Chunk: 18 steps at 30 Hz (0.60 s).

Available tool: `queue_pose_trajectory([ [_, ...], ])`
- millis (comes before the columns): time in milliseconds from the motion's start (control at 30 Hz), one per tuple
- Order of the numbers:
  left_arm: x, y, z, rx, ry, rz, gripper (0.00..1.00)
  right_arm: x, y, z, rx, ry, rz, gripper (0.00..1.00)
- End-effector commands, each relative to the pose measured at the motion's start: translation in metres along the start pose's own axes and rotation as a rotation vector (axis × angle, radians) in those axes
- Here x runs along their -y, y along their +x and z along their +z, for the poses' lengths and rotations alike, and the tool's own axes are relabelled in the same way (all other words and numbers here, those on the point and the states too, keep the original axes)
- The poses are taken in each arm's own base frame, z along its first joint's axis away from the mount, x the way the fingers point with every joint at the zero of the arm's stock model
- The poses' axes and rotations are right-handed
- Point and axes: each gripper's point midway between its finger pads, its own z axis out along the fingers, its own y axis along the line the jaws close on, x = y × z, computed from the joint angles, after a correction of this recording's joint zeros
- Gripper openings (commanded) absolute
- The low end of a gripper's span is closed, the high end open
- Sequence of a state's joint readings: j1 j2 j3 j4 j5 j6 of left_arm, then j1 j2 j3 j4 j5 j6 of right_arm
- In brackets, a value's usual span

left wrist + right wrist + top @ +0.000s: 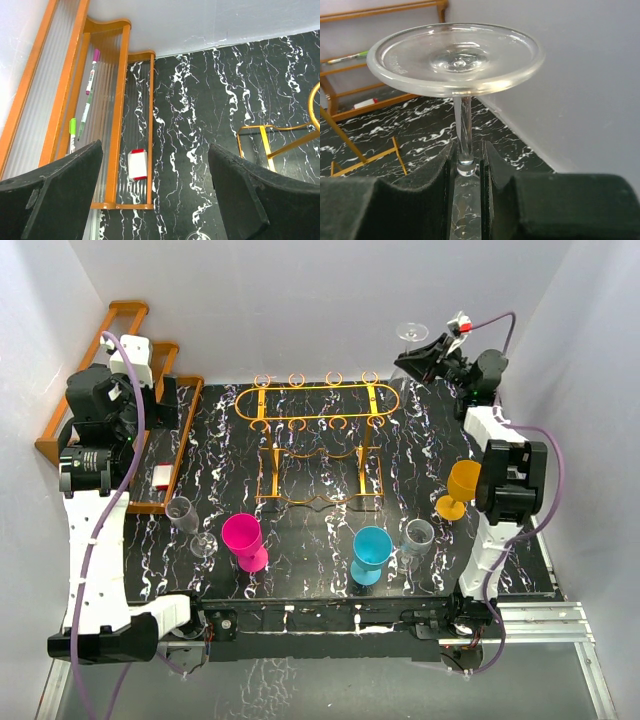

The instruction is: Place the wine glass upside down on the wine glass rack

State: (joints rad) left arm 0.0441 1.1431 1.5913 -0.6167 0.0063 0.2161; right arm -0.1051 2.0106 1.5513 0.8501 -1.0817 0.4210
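Next, I will move my left gripper to the clear glass between the magenta goblet and the wooden rack and close it on the glass's rim [174, 500].
My right gripper [418, 360] is up at the back right corner, just right of the wine glass rack [318, 386]. In the right wrist view this gripper [468, 156] is shut on the stem of the clear wine glass [455, 57]. The glass's round foot [411, 332] points away from the fingers and its bowl lies back between them. The rack is a gold wire stand at the back middle of the table; one of its legs [350, 142] shows at the left. My left gripper [155, 150] is open and empty above the table's left side, beside the wooden rack.
A brown wooden stepped rack [120, 390] on the left holds markers [91, 75] and a white and red eraser [137, 164]. Near the front stand a magenta goblet [243, 540], a cyan goblet [370, 552], a yellow goblet [462, 488] and two clear glasses [183, 515] [417, 537].
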Motion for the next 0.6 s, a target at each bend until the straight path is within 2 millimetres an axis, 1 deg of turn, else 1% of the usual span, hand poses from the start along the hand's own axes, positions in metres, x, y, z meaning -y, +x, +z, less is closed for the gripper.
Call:
queue_pose_trajectory([
  [0, 0.002, -0.006, -0.005, 0.006, 0.03, -0.013, 0.85, -0.022, -0.028, 0.025, 0.053, -0.123, -0.14, 0.08],
  [100, 0.01, -0.001, -0.004, -0.008, 0.077, -0.011, 0.85, -0.027, -0.022, 0.032, 0.046, -0.159, -0.141, 0.08],
  [200, 0.021, 0.007, -0.003, -0.033, 0.139, -0.01, 0.85, -0.037, -0.02, 0.038, 0.043, -0.2, -0.156, 0.08],
  [333, 0.037, 0.015, -0.002, -0.062, 0.224, -0.022, 0.85, -0.052, -0.019, 0.037, 0.04, -0.232, -0.174, 0.08],
  [433, 0.051, 0.017, -0.003, -0.064, 0.299, -0.044, 0.85, -0.054, -0.018, 0.035, 0.041, -0.235, -0.181, 0.08],
  [567, 0.072, 0.019, -0.009, -0.098, 0.425, -0.069, 0.86, -0.061, -0.021, 0.034, 0.058, -0.251, -0.211, 0.08],
])
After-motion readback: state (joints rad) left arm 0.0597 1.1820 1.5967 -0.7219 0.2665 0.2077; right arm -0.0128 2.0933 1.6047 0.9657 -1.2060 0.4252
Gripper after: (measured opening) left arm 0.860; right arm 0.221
